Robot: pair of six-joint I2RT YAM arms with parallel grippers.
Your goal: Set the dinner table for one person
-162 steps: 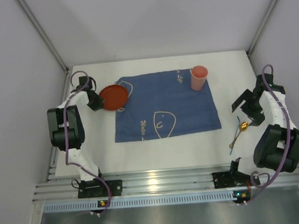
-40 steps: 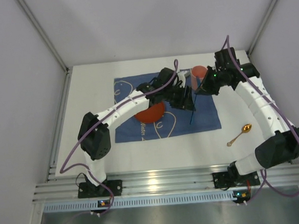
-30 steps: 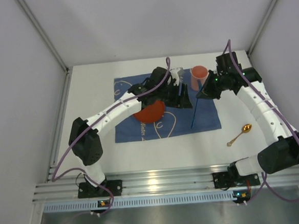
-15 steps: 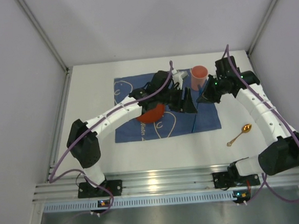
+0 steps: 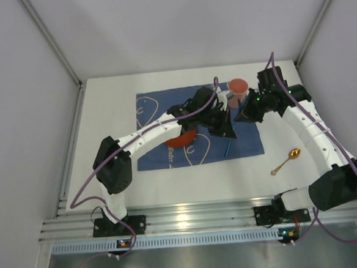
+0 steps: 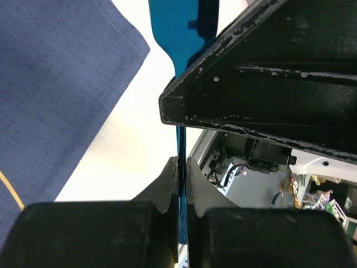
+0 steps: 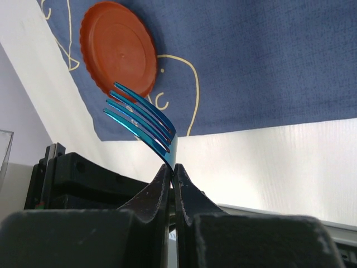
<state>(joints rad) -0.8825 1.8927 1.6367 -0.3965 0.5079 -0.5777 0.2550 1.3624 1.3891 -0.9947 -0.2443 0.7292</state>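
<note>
I will release the blue fork with my left gripper on the mat [image 5: 146, 135] beside the orange plate, away from the pink cup.
A blue metal fork [image 5: 228, 140] hangs above the right part of the blue mat [image 5: 164, 107], held at both ends. My right gripper [image 7: 173, 170] is shut on its neck just below the tines [image 7: 139, 120]. My left gripper [image 6: 182, 167] is shut on the thin handle [image 6: 181, 139], with the right gripper's black body [image 6: 268, 84] just beyond it. In the top view the two grippers [image 5: 224, 126] [image 5: 242, 112] nearly touch. An orange plate [image 5: 180, 138] lies on the mat, partly under the left arm. The white dinner table [image 5: 114, 175] carries it all.
A pink cup [image 5: 238, 90] stands at the mat's far right corner, right behind both grippers. A gold spoon [image 5: 286, 161] lies on the bare table to the right of the mat. Grey walls close in on three sides, and an aluminium rail [image 5: 190, 218] runs along the near edge.
My left gripper has closed on the fork's handle while the right gripper kept its grip. The fork's lower end has swung slightly left.
</note>
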